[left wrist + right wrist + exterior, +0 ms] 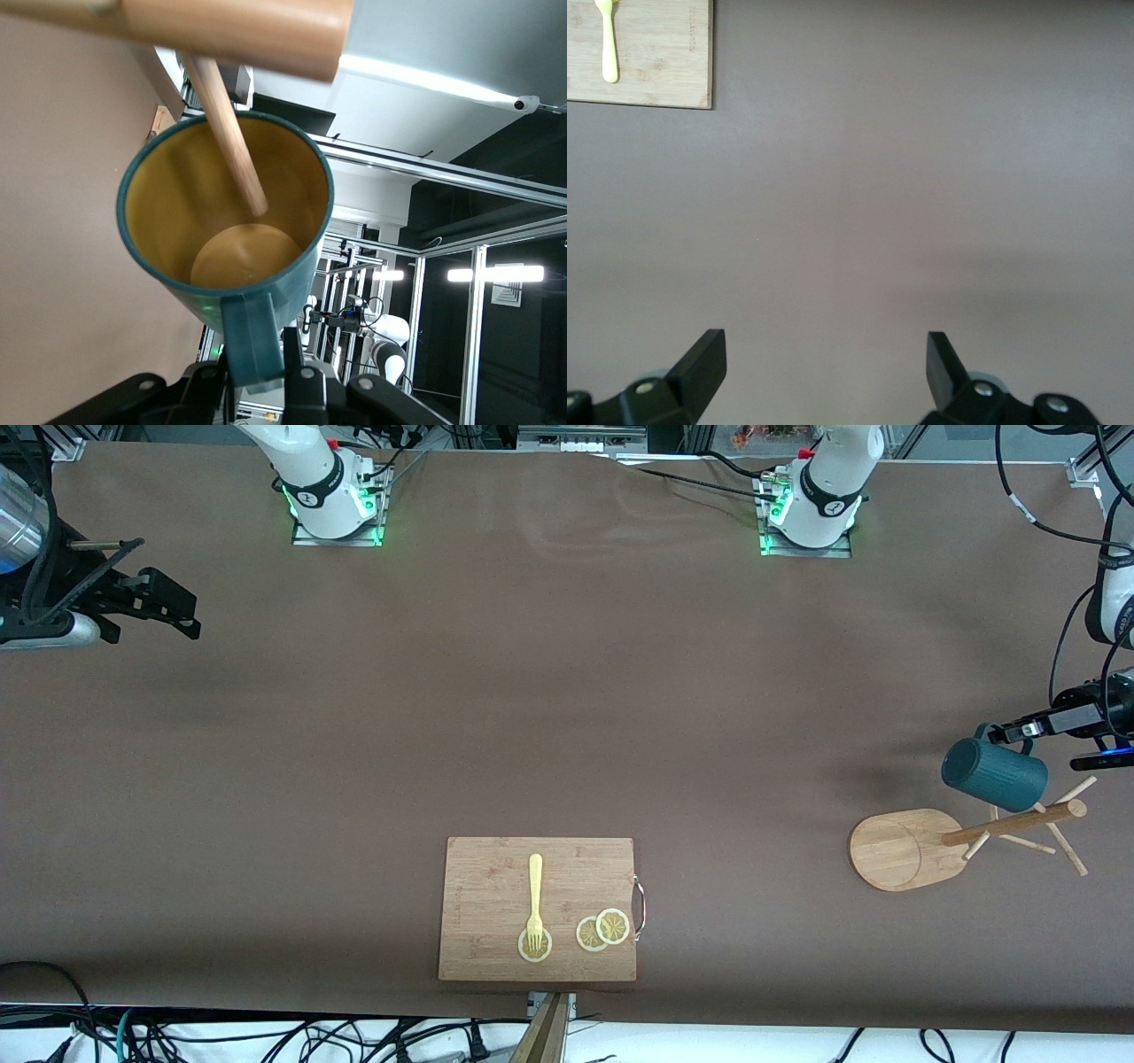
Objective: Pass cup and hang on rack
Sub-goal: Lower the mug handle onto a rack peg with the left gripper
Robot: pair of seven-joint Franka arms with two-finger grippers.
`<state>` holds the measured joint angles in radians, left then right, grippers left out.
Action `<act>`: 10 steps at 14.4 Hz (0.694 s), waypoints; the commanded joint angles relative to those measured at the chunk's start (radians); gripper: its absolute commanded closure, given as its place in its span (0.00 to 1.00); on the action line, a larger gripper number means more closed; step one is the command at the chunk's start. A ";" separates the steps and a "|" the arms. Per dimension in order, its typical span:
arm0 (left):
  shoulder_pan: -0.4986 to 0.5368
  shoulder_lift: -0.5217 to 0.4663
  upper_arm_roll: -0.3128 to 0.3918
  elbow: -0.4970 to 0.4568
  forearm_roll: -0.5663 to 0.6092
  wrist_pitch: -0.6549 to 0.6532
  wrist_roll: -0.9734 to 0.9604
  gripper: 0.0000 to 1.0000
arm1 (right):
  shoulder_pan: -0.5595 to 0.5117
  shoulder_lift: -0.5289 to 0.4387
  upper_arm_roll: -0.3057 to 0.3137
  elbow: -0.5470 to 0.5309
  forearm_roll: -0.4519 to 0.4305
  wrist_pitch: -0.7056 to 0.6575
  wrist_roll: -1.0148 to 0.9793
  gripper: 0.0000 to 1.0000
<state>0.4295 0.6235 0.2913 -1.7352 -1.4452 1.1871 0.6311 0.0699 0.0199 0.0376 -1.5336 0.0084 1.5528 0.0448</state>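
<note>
The dark teal cup, now on its side in the air over the rack's pegs, will go over the thin peg on the rack's post (pixel 998 793) (pixel 248 190), and I will hang it there with my left gripper.
The dark teal cup (pixel 992 772) hangs on its side in the air over the pegs of the rack (pixel 899 850), at the left arm's end of the table. My left gripper (pixel 1019 733) is shut on the cup's loop handle (pixel 252 341). In the left wrist view I look into the cup (pixel 221 221), and a thin peg (pixel 232 133) reaches into its yellowish mouth from the rack's post (pixel 230 31). My right gripper (pixel 168 607) waits open above the table at the right arm's end. Nothing lies between its fingers (pixel 824 354).
A rectangular wooden cutting board (pixel 496 877) lies near the table's front edge with a yellow fork (pixel 534 899) and lemon slices (pixel 602 930) on it. Its corner (pixel 656 71) shows in the right wrist view. Cables trail along the table's edges.
</note>
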 commanded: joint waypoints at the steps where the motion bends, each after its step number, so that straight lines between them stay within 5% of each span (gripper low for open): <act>1: 0.023 0.051 -0.003 0.069 -0.029 -0.046 0.010 1.00 | -0.005 0.005 0.004 0.013 0.013 -0.002 0.006 0.00; 5: 0.031 0.091 -0.003 0.105 -0.040 -0.060 0.030 0.97 | -0.005 0.005 0.004 0.013 0.013 -0.002 0.006 0.00; 10: 0.034 0.134 -0.003 0.149 -0.044 -0.054 0.030 0.80 | -0.005 0.005 0.004 0.013 0.013 -0.002 0.006 0.00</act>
<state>0.4516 0.7190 0.2902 -1.6397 -1.4575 1.1594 0.6522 0.0699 0.0200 0.0375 -1.5336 0.0084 1.5528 0.0448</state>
